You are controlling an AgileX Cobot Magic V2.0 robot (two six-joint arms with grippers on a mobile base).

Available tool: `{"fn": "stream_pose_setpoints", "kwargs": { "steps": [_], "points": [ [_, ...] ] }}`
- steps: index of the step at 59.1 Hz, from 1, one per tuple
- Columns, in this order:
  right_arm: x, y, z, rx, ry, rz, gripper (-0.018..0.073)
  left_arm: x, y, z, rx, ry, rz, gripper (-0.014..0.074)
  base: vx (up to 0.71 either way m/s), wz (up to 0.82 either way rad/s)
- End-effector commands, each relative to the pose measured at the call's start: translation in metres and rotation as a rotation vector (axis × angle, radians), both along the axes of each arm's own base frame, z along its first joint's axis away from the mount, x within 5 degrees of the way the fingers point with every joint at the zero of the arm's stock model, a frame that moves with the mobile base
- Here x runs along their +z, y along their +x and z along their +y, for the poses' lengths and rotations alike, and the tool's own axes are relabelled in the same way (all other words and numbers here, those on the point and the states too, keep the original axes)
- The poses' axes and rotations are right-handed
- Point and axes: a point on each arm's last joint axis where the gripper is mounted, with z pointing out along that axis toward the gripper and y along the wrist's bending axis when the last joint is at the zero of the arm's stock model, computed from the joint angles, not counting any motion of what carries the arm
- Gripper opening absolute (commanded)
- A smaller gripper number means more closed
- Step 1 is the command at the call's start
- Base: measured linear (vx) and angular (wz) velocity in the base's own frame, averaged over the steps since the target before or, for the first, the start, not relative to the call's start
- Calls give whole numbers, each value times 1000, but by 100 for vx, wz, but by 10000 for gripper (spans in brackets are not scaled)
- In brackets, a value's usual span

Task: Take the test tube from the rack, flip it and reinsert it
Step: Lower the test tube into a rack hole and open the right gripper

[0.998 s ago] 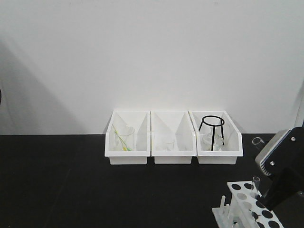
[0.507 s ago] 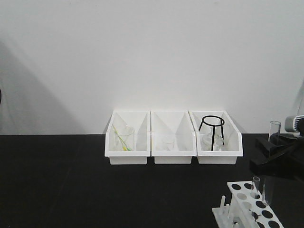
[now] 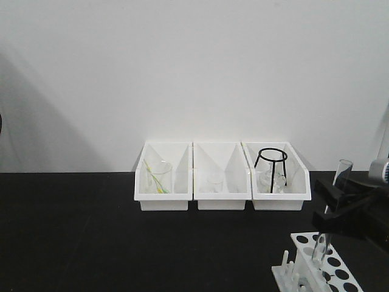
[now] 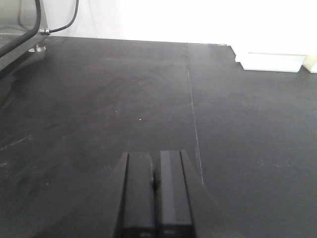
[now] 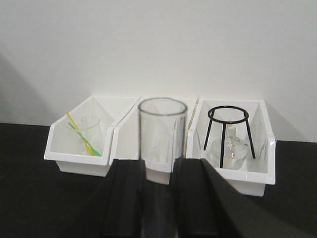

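Note:
My right gripper needs to let go of the clear test tube into a hole of the white rack, in the row (image 3: 324,275) next to the pegs.
My right gripper (image 3: 338,210) is shut on the clear test tube (image 3: 340,176) and holds it tilted, open rim up and to the right. The tube's lower end reaches down to the white rack (image 3: 333,263) at the bottom right edge; I cannot tell whether it sits in a hole. In the right wrist view the tube (image 5: 162,131) stands between the two black fingers of the right gripper (image 5: 161,171), rim towards the bins. My left gripper (image 4: 156,161) is shut and empty, low over the bare black table.
Three white storage bins (image 3: 222,196) stand in a row at the back against the wall. The left bin holds a beaker with a yellow-green stick (image 3: 158,176), the middle one a small glass, the right one a black tripod stand (image 3: 271,159) over glassware.
My right gripper turned the tube upright above the rack. The tube then tipped from upright to slanted, and its lower end came down over the rack.

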Motion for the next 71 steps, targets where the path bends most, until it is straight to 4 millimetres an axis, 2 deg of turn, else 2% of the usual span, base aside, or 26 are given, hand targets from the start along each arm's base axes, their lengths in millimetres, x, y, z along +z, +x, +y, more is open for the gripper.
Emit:
{"fn": "stream_pose_setpoints", "kwargs": {
  "steps": [1,10,18,32,49,71],
  "points": [
    [12,0,-5,-5,18,-149,64,8,1,-1,-11,3,-98,-6,0,0],
    [9,5,-10,-30,-72,-172,64,8,1,-1,-11,3,-98,-6,0,0],
    [3,10,-13,-72,-30,-146,64,8,1,-1,-11,3,-98,-6,0,0],
    [-27,31,-11,-51,-14,-122,64,8,1,-1,-11,3,-98,-6,0,0],
    [-27,30,-10,-46,-20,-116,64,8,1,-1,-11,3,-98,-6,0,0],
    [-56,40,-8,-25,-50,-11,75,8,1,-1,-11,3,-98,-6,0,0]
  ]
}}
